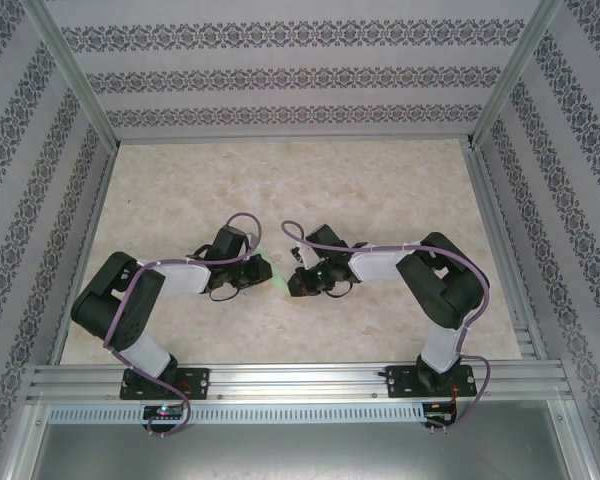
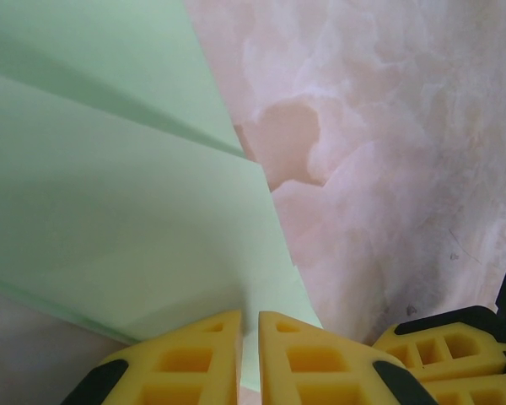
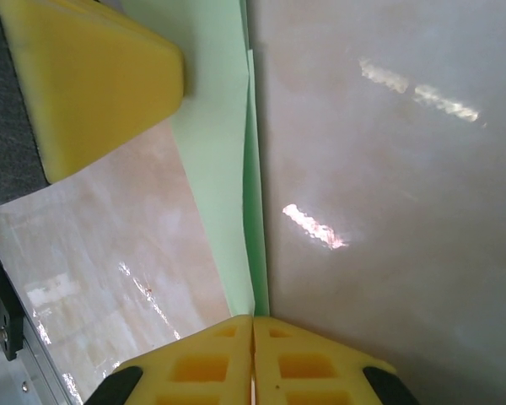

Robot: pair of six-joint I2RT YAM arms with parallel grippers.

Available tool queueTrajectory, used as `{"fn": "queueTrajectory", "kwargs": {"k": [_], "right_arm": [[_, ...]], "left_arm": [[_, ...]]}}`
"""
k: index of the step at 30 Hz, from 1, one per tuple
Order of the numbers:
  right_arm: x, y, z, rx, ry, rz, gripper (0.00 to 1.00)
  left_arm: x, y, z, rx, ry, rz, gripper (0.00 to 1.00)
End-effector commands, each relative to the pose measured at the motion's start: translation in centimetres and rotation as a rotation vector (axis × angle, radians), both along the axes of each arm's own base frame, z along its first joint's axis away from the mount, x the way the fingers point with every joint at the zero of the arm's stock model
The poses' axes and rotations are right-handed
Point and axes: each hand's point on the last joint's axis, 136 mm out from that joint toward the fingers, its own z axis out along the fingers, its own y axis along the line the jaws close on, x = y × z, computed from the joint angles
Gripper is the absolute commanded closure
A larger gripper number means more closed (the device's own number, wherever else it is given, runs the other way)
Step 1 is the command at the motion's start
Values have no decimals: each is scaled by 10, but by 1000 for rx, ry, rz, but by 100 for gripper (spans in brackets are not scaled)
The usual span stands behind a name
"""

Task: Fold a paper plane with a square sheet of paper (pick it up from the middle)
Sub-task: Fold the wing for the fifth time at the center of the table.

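Observation:
Next, I open my right gripper, which pinches only the plane's narrow tip, and take the wider part further in before (image 3: 216, 181) my left gripper leaves.
The square sheet of paper is folded into a long pale green paper plane (image 1: 277, 268) with layered flaps, and it lies under my two grippers on the middle of the table. In the left wrist view the plane (image 2: 110, 211) spreads up and left, and my left gripper (image 2: 250, 316) is shut on its lower edge. In the right wrist view the plane (image 3: 219, 169) tapers toward my right gripper (image 3: 253, 319), which is shut on its narrow end. From above, the left gripper (image 1: 263, 270) and right gripper (image 1: 298, 280) nearly touch.
The beige marble-patterned table (image 1: 380, 190) is ringed by patterned walls (image 1: 300, 80) with metal posts. An aluminium rail (image 1: 300, 380) with both arm bases runs along the near edge. One yellow finger of the left gripper (image 3: 93, 76) is close by in the right wrist view.

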Motion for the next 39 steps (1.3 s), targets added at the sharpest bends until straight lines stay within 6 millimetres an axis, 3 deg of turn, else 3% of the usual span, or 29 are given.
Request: {"fn": "queueTrajectory", "kwargs": {"k": [1,6,9,13,17,24,39], "right_arm": [[0,-9,-6,-50,15,-12,91],[10,-10,24,-28,-72,-28,80],[19,-11,38,-37,-134,-40,79],[20,3,43,-5,-128,-6,82],[18,22,39,27,-101,37,86],[19,32,21,41,-49,58,88],[-15,6,-12,-42,54,123,88]], "left_arm": [[-1,3,-8,51,8,-5,85],[-1,3,-8,52,9,-7,85],[-1,3,-8,52,9,-8,85],[-1,3,-8,50,8,-11,85],[-1,3,-7,49,8,-10,86],[-2,3,-8,51,11,-12,86],[-4,8,-12,76,29,5,86]]}}
